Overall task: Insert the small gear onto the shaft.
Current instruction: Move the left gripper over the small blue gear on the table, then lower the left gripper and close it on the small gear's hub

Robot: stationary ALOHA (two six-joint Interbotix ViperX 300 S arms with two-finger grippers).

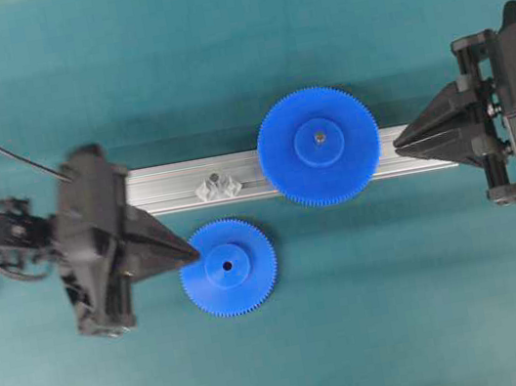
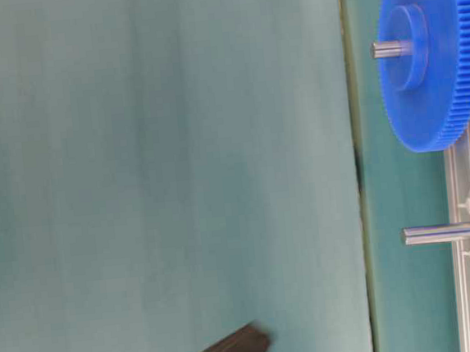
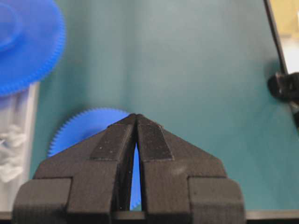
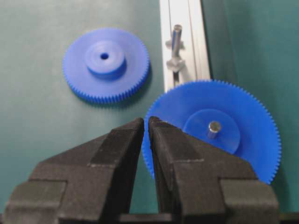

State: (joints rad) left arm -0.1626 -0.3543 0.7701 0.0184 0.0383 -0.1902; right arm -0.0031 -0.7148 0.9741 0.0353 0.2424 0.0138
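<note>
The left gripper will next move to the raised hub (image 1: 227, 267) of the small gear and close there, its fingers on opposite sides of the hub.
The small gear (image 1: 228, 267) (image 4: 105, 63) is a blue toothed disc with a raised hub. It lies flat on the teal mat, in front of the rail. The shaft (image 1: 218, 182) (image 2: 442, 234) (image 4: 176, 39) stands bare on its faceted base on the rail, just behind the small gear. My left gripper (image 1: 194, 253) (image 3: 136, 116) is shut with nothing between its fingers, and its tips sit at the small gear's (image 3: 79, 128) left rim. My right gripper (image 1: 396, 142) (image 4: 145, 121) is shut and empty, over the rail's right end.
A wider blue gear (image 1: 320, 146) (image 2: 430, 52) (image 4: 219, 126) sits on its own pin on the aluminium rail (image 1: 163, 189), right of the shaft. Bare teal mat lies in front of and behind the rail.
</note>
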